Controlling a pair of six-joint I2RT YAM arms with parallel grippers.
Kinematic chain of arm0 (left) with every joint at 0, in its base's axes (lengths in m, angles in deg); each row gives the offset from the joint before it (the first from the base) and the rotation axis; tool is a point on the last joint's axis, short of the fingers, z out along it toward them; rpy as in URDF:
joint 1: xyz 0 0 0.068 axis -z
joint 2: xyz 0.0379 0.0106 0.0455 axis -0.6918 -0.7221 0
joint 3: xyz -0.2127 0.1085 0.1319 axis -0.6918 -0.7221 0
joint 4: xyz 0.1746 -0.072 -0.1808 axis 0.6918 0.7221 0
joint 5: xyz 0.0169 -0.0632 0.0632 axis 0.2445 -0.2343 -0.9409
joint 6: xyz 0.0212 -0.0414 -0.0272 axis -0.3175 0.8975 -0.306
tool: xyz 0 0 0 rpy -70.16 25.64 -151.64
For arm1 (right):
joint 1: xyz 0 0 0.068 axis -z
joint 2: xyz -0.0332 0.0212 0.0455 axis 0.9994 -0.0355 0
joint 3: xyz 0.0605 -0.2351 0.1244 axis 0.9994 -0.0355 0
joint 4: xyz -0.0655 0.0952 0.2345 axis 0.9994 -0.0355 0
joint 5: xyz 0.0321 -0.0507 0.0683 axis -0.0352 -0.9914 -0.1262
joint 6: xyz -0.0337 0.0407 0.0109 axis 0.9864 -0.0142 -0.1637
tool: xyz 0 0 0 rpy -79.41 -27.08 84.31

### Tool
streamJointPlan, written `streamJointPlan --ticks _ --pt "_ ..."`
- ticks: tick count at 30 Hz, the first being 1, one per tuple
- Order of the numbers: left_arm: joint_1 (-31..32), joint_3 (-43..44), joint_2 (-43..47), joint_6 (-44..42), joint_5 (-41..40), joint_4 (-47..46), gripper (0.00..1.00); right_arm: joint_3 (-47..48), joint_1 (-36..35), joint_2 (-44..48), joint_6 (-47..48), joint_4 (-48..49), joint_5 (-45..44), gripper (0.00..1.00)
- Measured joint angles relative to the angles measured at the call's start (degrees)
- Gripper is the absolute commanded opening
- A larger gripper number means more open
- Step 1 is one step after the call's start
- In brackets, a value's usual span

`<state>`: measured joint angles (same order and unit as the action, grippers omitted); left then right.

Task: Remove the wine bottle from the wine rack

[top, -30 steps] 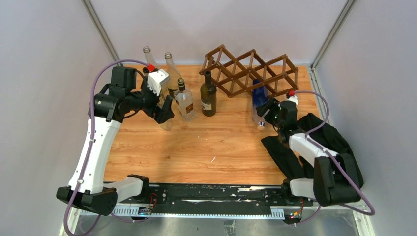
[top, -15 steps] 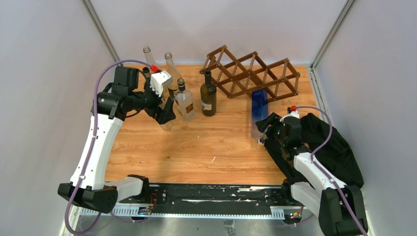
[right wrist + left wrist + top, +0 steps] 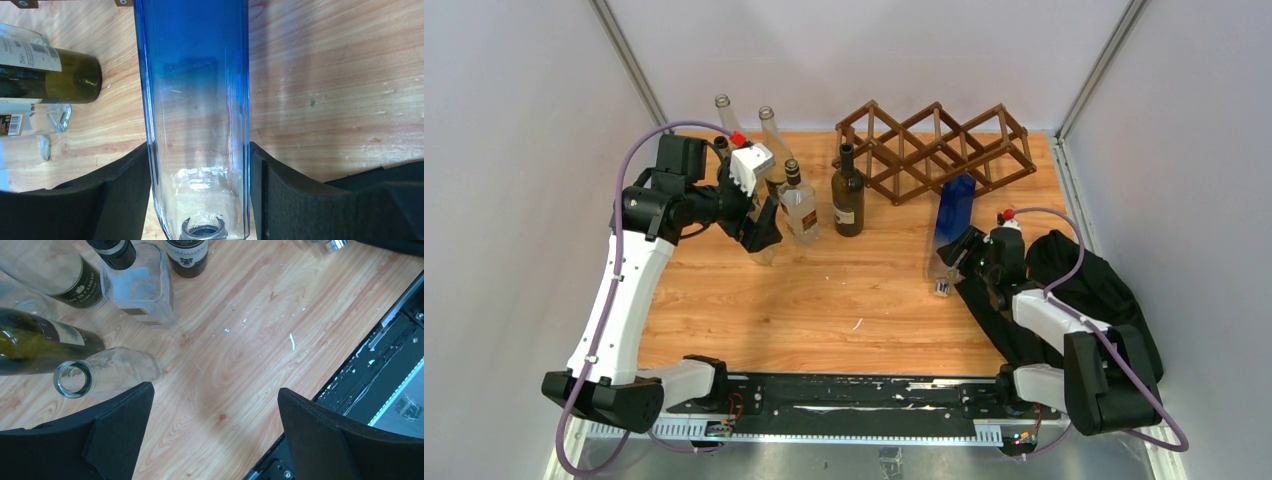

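My right gripper is holding the blue bottle near its neck, so it should open and grip the bottle's middle (image 3: 947,228) before my left gripper takes the bottle's blue end.
The wine rack (image 3: 934,148), a dark brown wooden lattice, stands at the back of the table. A blue, clear-necked wine bottle (image 3: 952,215) slants from the rack's front edge down toward me, neck lowest. My right gripper (image 3: 967,257) is shut on it near the shoulder. In the right wrist view the bottle (image 3: 195,90) fills the gap between the two black fingers (image 3: 292,195), mouth pointing away from the camera. I cannot tell whether its base is still inside a cell. My left gripper (image 3: 759,225) is open and empty over bare wood (image 3: 215,425), by the standing bottles.
A dark wine bottle (image 3: 848,195), a square clear bottle (image 3: 799,208) and two tall clear bottles (image 3: 769,128) stand at the back left. A small clear bottle (image 3: 107,372) sits just ahead of my left finger. A black cloth (image 3: 1104,290) lies at the right edge.
My right gripper has drawn the blue bottle toward the near edge and slightly left, out from the rack. The rack has shifted and swung a little. The left arm has barely moved.
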<state>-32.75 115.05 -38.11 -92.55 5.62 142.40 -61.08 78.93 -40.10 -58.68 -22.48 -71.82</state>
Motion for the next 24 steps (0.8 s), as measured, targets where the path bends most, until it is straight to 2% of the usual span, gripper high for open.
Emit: streamJointPlan --ticks 2,3,9,15,19,21,24 --pt "0.0 0.0 0.0 0.0 0.0 0.0 1.00 0.9 -0.1 -0.2 0.1 -1.4 -0.7 0.83" --pt "0.0 0.0 0.0 0.0 0.0 0.0 1.00 1.5 -0.4 -0.2 0.3 -2.6 -1.6 0.84" --pt "0.0 0.7 0.0 0.0 0.1 0.0 1.00 4.3 -0.4 -1.7 0.2 -7.3 -5.9 0.87" --pt "0.0 0.8 0.0 -0.1 0.1 0.0 1.00 7.9 -0.4 -6.3 0.2 -7.5 -6.6 0.86" --pt "0.0 0.9 0.0 -0.2 0.1 0.0 1.00 8.9 -0.4 -9.5 0.2 -5.2 -5.5 0.76" --pt "0.0 0.9 0.0 -0.2 0.1 0.0 1.00 8.9 -0.4 -11.1 -0.2 -2.7 -3.6 0.65" --pt "0.0 0.9 0.0 -0.3 0.1 0.0 1.00 8.6 -0.3 -12.3 -0.6 0.3 -1.2 0.42"
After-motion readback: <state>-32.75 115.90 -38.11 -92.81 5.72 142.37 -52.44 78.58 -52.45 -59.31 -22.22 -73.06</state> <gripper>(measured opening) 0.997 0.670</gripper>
